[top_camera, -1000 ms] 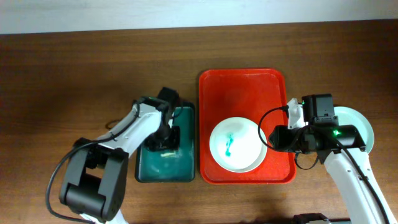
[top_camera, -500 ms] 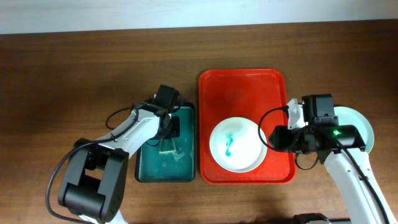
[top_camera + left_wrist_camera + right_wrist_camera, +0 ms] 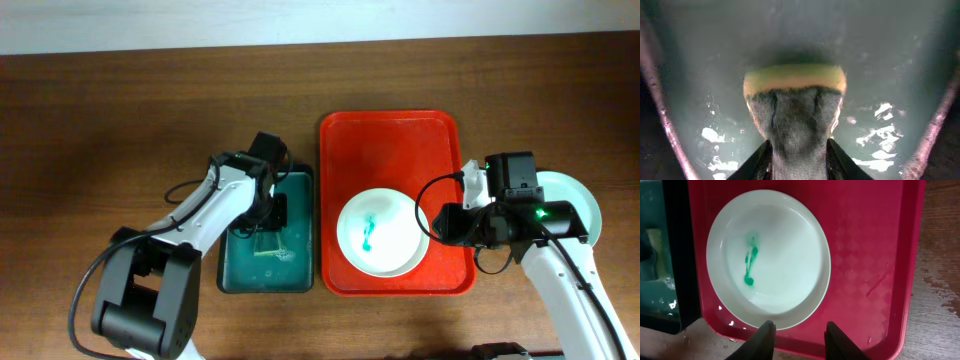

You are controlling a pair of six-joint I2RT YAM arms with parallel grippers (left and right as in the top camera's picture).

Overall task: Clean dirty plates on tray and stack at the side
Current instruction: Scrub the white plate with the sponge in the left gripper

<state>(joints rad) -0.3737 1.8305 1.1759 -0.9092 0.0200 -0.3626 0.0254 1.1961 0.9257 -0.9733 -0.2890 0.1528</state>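
The smeared plate is lying loose on the red tray, so next my right gripper grips the plate's rim [image 3: 426,239] and holds it steady before the sponge wipes off the smear.
A white plate [image 3: 383,232] with a teal smear lies in the front half of the red tray [image 3: 390,140]. It also shows in the right wrist view [image 3: 768,257] on the tray [image 3: 865,245]. Another pale plate [image 3: 587,205] lies on the table right of the tray, partly hidden by my right arm. My right gripper [image 3: 432,222] [image 3: 799,330] is open and empty, at the right edge of the smeared plate. My left gripper [image 3: 270,218] [image 3: 797,145] is shut on a yellow and grey sponge [image 3: 795,110] over the wet green basin [image 3: 890,50].
The dark green basin [image 3: 240,270] stands just left of the tray, with water in it. Bare wooden table [image 3: 100,120] lies to the far left and behind the tray. The tray's back half holds nothing.
My left gripper has shifted back and forth a little inside the basin with the sponge. The right arm and the plates have not moved.
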